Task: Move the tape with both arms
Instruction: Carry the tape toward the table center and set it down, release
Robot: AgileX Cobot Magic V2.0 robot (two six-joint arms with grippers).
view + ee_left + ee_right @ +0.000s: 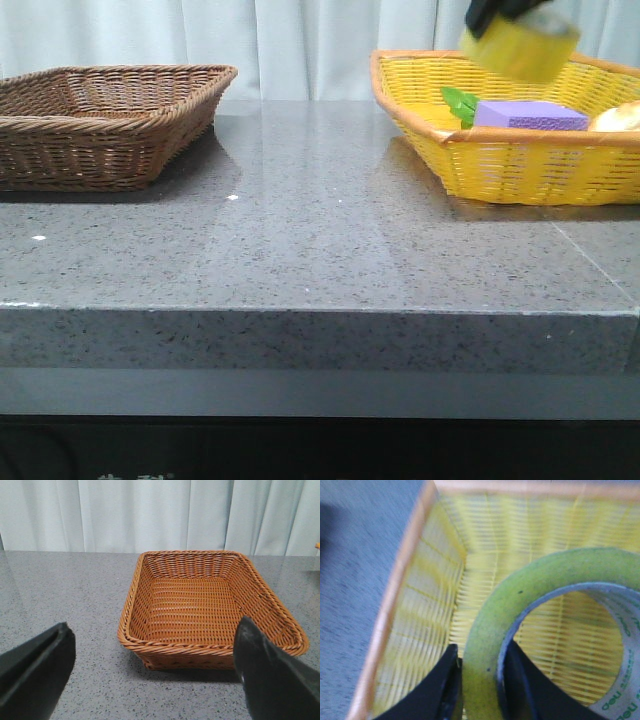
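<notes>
The robot's right gripper needs to release the tape, now held above the yellow basket, on the grey table [280, 214] in front of the gap between the baskets.
The tape [520, 45] is a yellow roll held in the air above the yellow basket [500, 165] at the back right. My right gripper [500, 12] is shut on it; only part of the gripper shows at the top edge. In the right wrist view the gripper [481, 680] clamps the roll's wall, one finger outside and one inside the ring, and the tape [520, 600] shows its white core with green lettering. My left gripper [155, 672] is open and empty, high over the table in front of the brown basket [210, 645].
The brown wicker basket [100, 125] stands empty at the back left. The yellow basket holds a purple sponge [530, 115], a green item [458, 102] and a pale item [620, 117]. The grey stone table [300, 230] has a front edge close to the camera.
</notes>
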